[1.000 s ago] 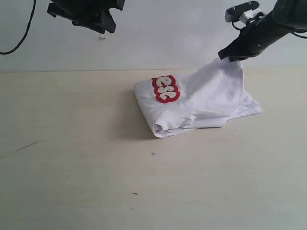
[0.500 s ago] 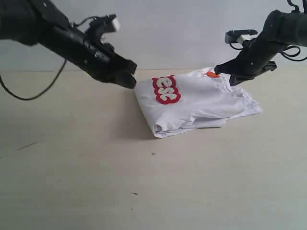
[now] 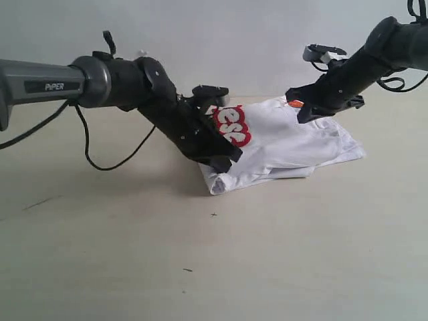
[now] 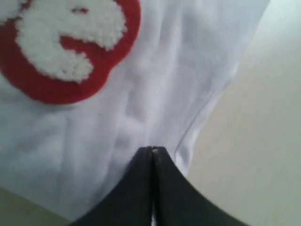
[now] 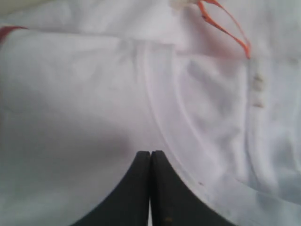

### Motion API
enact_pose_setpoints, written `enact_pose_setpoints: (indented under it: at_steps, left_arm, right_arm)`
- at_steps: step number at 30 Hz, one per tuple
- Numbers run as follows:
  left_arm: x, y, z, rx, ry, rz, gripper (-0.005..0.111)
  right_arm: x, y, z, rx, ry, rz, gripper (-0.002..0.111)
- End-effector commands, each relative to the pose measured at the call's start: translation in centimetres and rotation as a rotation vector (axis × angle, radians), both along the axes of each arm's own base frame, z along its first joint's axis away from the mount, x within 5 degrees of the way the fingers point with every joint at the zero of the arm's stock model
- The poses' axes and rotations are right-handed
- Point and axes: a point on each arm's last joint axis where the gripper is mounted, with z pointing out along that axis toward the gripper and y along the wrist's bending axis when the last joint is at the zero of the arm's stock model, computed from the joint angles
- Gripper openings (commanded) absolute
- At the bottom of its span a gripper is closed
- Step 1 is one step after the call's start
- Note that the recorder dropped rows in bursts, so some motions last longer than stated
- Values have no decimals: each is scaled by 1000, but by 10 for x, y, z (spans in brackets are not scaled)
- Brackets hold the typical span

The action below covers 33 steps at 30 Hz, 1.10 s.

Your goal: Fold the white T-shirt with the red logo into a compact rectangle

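Observation:
My right gripper, closed and empty, will next press on the white T-shirt, which now lies folded on the table, and slide it along the table (image 3: 178,184) toward my left side.
The white T-shirt (image 3: 287,144) lies folded on the table, right of the middle, with its red logo (image 3: 232,125) facing up. My left gripper (image 3: 224,160) reaches across and rests shut on the shirt's near left corner. In the left wrist view the shut tips (image 4: 153,149) press on white cloth (image 4: 155,80) beside the fuzzy red-edged letter (image 4: 66,47). My right gripper (image 3: 302,112) is shut and sits low over the far side, next to the orange neck tag (image 3: 294,103). In the right wrist view its tips (image 5: 150,153) hover just above the cloth by the ribbed collar (image 5: 169,122) and the tag (image 5: 225,30).
The beige table (image 3: 134,254) stretches wide in front and to the left of the shirt. A black cable (image 3: 107,157) hangs in a loop below the left arm. A pale wall (image 3: 221,40) stands behind.
My left arm swung down from the upper left onto the shirt's near left corner. My right gripper lowered the lifted flap onto the pile, and the collar and orange tag came into view.

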Motion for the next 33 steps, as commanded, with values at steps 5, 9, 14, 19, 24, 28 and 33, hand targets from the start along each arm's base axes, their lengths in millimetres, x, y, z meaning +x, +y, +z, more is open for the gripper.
enact_pose_setpoints:
  at_steps: [5, 9, 14, 19, 24, 28, 33]
  left_arm:
    - [3, 41, 100, -111, -243, 143, 0]
    - [-4, 76, 129, -146, -301, 262, 0]
    - [-16, 133, 144, -187, -366, 493, 0]
    - [-32, 172, 166, -249, -414, 654, 0]
    - [-46, 182, 182, -271, -445, 672, 0]
    - [-58, 182, 192, -286, -447, 658, 0]
    - [-71, 180, 205, -308, -429, 610, 0]
  right_arm:
    - [0, 63, -9, -59, -5, 149, 0]
    - [-6, 87, -27, -115, 67, 179, 0]
    - [-20, 127, -35, -115, 125, 275, 0]
    - [-42, 177, -35, -82, 202, 357, 0]
    - [-60, 217, -27, -86, 178, 427, 0]
    - [-69, 238, -1, -66, 112, 420, 0]
    - [-78, 244, 31, -39, 47, 409, 0]
